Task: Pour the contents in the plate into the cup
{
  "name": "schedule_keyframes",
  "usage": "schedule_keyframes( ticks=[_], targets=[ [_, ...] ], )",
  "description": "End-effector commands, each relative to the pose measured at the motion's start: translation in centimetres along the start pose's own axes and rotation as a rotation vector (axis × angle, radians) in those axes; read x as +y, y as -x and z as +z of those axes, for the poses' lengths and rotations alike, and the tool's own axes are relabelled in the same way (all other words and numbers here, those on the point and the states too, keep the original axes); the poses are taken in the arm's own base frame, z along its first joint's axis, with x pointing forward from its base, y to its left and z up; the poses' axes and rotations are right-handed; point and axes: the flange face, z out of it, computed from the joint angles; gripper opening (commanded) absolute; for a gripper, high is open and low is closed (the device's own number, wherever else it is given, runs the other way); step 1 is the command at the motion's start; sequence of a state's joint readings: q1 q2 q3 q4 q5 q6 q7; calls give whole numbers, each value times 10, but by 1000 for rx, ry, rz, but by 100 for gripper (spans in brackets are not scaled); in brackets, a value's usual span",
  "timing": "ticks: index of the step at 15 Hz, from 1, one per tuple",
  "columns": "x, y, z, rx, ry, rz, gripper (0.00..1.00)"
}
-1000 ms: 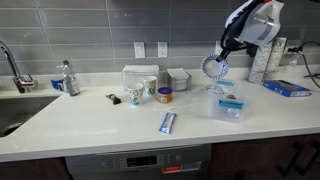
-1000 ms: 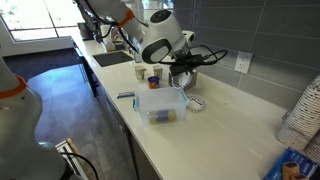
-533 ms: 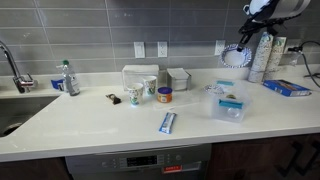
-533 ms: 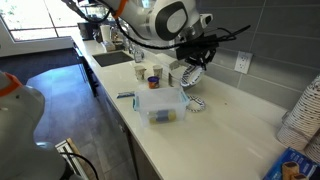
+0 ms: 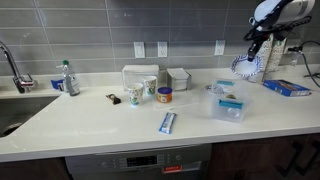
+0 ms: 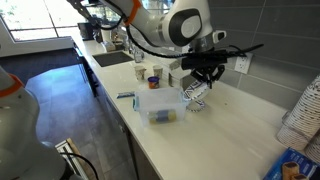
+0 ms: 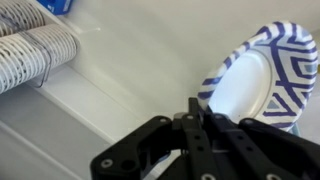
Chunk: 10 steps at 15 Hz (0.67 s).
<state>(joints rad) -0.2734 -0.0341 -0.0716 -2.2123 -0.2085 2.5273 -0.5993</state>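
I need to put the plate down on the counter (image 5: 259, 102) between the clear container and the blue box and let it go.
The plate (image 5: 246, 68), with a blue-and-white patterned rim, hangs tilted almost on edge in my gripper (image 5: 251, 56), above the counter's right end. In the wrist view the gripper (image 7: 195, 112) is shut on the rim of the plate (image 7: 255, 85). The plate's inside looks bare white. The plate (image 6: 197, 92) also shows under the gripper (image 6: 205, 76) in an exterior view. The cup (image 5: 134, 95), pale with dark print, stands upright near the middle of the counter, well away from the gripper.
A white cup (image 5: 150, 88) and an orange-and-blue tub (image 5: 165, 95) stand beside the printed cup. A clear container (image 5: 228, 104) sits below the gripper. A wrapped snack bar (image 5: 167, 123) lies in front. Stacked paper cups (image 7: 30, 50) lie by the wall; a sink (image 5: 12, 105) is far left.
My gripper has carried the plate away from the cups toward the counter's right end, ending at about the same height. The plate stays tilted on edge.
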Motion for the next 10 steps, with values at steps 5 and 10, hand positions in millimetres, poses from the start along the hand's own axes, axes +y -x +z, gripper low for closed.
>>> schedule_keyframes(
  ticks=[5,10],
  targets=[
    [26,47,55,-47,-125,228,1],
    [30,78,78,-40,-224,377,1]
  ],
)
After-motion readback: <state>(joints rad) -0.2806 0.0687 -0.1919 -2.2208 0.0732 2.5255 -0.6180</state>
